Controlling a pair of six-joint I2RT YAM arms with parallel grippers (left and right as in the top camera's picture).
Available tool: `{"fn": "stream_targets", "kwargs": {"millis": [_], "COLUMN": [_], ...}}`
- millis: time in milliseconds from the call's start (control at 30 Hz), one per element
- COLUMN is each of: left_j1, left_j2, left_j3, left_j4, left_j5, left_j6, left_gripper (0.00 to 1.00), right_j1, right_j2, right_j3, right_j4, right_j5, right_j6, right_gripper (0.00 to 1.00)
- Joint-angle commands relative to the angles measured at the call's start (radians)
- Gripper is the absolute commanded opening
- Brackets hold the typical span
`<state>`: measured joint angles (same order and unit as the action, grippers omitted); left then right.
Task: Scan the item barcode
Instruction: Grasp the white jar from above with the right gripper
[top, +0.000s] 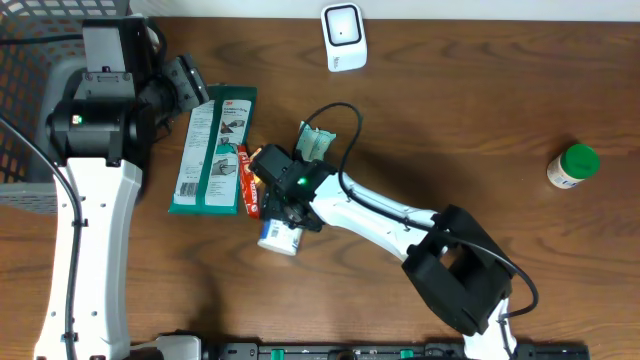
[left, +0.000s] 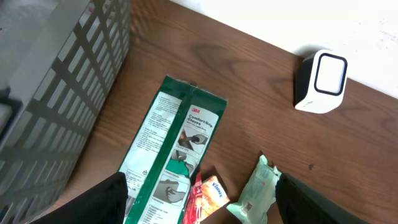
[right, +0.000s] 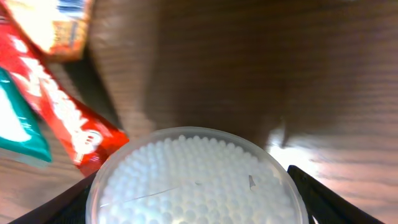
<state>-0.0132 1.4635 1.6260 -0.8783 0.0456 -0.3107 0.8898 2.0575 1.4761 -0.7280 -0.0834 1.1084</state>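
Note:
I should use my right gripper to set the tub of cotton swabs on the bare table (top: 395, 131) between the wipes pack and the green-capped bottle.
A round clear tub of white cotton swabs (right: 196, 183) is held in my right gripper, seen end-on in the right wrist view and as a small white tub (top: 278, 240) from overhead. My right gripper (right: 196, 196) has a dark finger against each side of the tub's rim and is shut on it. No barcode shows on it. The white scanner (top: 343, 37) stands at the back edge, also in the left wrist view as a white scanner (left: 320, 81). My left gripper (left: 202, 208) hangs open above the packets, holding nothing.
A green 3M package (top: 212, 150) lies flat beside a red packet (top: 246, 180), an orange Kleenex pack (left: 214, 190) and a pale green wipes pack (top: 316, 142). A grey basket (top: 25, 90) fills the far left. A green-capped bottle (top: 573, 166) lies far right.

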Motion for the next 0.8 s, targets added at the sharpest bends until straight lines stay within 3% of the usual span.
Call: {"fn": "stream_targets", "kwargs": {"millis": [0,167,333,500,667,767], "left_j1": [0.006,0.006,0.006,0.006,0.006,0.006], "left_j2": [0.002,0.002,0.002,0.002,0.002,0.002], "left_j3": [0.008,0.008,0.008,0.008,0.008,0.008], "left_j4": [0.001,0.001,0.001,0.001,0.001,0.001], "left_j5": [-0.009,-0.009,-0.009,-0.009,-0.009,-0.009], "left_j6": [0.002,0.002,0.002,0.002,0.002,0.002], "left_gripper": [0.77,0.77,0.77,0.77,0.77,0.77], "right_j1": [-0.05,-0.095,-0.102,-0.102,-0.103,-0.107], "right_j2": [-0.049,-0.189,-0.323,-0.343,-0.343,-0.343], "right_j3": [-0.005,-0.005,-0.005,-0.024,-0.197,-0.341], "right_j4": [-0.041,-0.079,-0.179,-0.174,0.034,0.267], "right_j5": [0.015,0.181,0.568,0.736,0.882,0.953], "right_j6": [-0.095,-0.285,-0.366,-0.433,-0.433,-0.434], "right_gripper": [0.7,0.58,0.56,0.55,0.52,0.57]}}
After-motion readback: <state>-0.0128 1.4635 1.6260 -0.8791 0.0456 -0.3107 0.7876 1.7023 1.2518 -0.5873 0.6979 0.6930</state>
